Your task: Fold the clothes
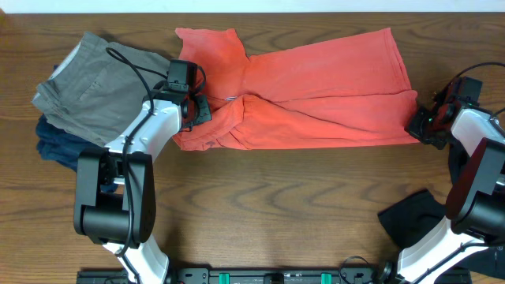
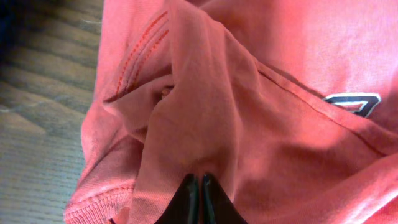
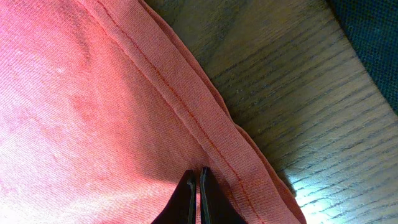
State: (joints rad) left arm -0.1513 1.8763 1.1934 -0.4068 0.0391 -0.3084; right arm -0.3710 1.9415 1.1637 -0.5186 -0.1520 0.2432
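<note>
I am pinching a bunched fold away from the edge of the T-shirt's sleeve with my left gripper, so I need to open it and take that sleeve edge [image 1: 182, 143] before pulling the T-shirt flat.
The coral-red T-shirt [image 1: 316, 87] lies crumpled across the middle of the table, partly folded over itself. My left gripper [image 1: 199, 110] is shut on a bunched fold at the shirt's left end; the left wrist view shows the jaws [image 2: 199, 183] pinching red cloth [image 2: 249, 112], with a bit of navy-and-white lettering [image 2: 351, 102] at the right. My right gripper [image 1: 418, 125] is shut on the shirt's lower right corner; the right wrist view shows the jaws [image 3: 198, 180] closed on cloth [image 3: 93, 99] beside the stitched hem [image 3: 186, 106].
A grey-khaki garment [image 1: 99, 87] lies at the far left on top of a navy one [image 1: 55, 146]. A black garment [image 1: 414, 217] lies at the front right near the right arm's base. Bare wood shows along the front.
</note>
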